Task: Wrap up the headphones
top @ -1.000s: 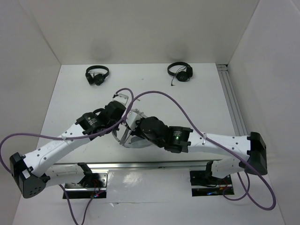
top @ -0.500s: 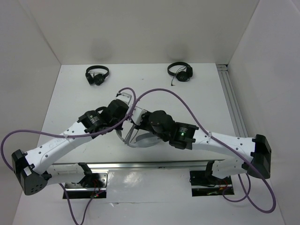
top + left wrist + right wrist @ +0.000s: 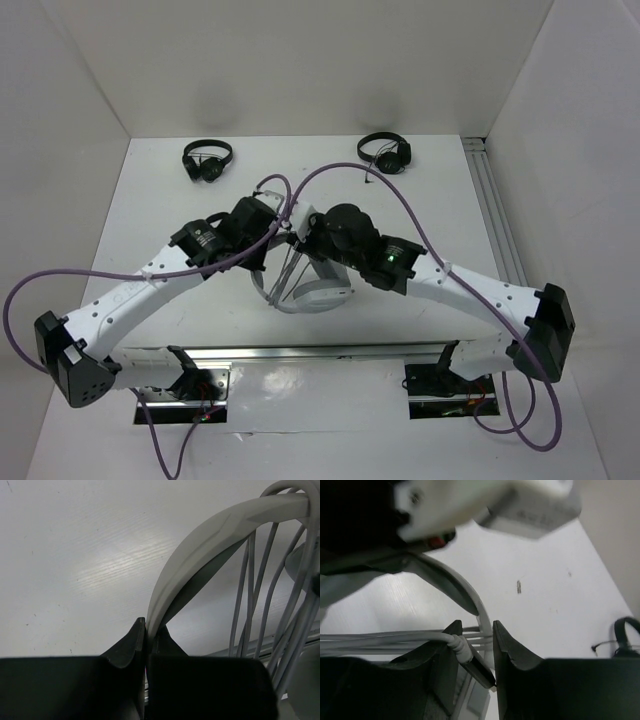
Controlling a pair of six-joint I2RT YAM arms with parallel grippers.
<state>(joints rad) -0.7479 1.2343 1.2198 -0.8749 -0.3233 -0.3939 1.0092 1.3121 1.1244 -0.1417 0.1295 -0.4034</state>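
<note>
Next, I release the white headphones with my left gripper on the table, midway (image 3: 305, 219) between and in front of the black headphones.
The white and light-grey headphones (image 3: 322, 297) hang between my two grippers at the table's middle. My left gripper (image 3: 266, 248) is shut on the wide headband (image 3: 200, 545), as the left wrist view (image 3: 146, 630) shows, with several strands of the pale cable (image 3: 250, 605) running beside the band. My right gripper (image 3: 298, 240) is close to the right of the left one. In the right wrist view (image 3: 475, 627) it is opening around the cable's dark plug (image 3: 477, 665), with grey cable strands (image 3: 380, 639) stretching left toward the headband (image 3: 455, 582).
Two small black headphones lie at the back, one on the left (image 3: 208, 158) and one on the right (image 3: 385, 152); the right one also shows in the right wrist view (image 3: 625, 640). A metal rail (image 3: 495, 220) runs along the right side and another (image 3: 300, 352) along the front.
Both grippers have moved toward the back of the table. The right gripper has carried the cable end up and away, drawing the strands taut. The headphones have shifted with them.
</note>
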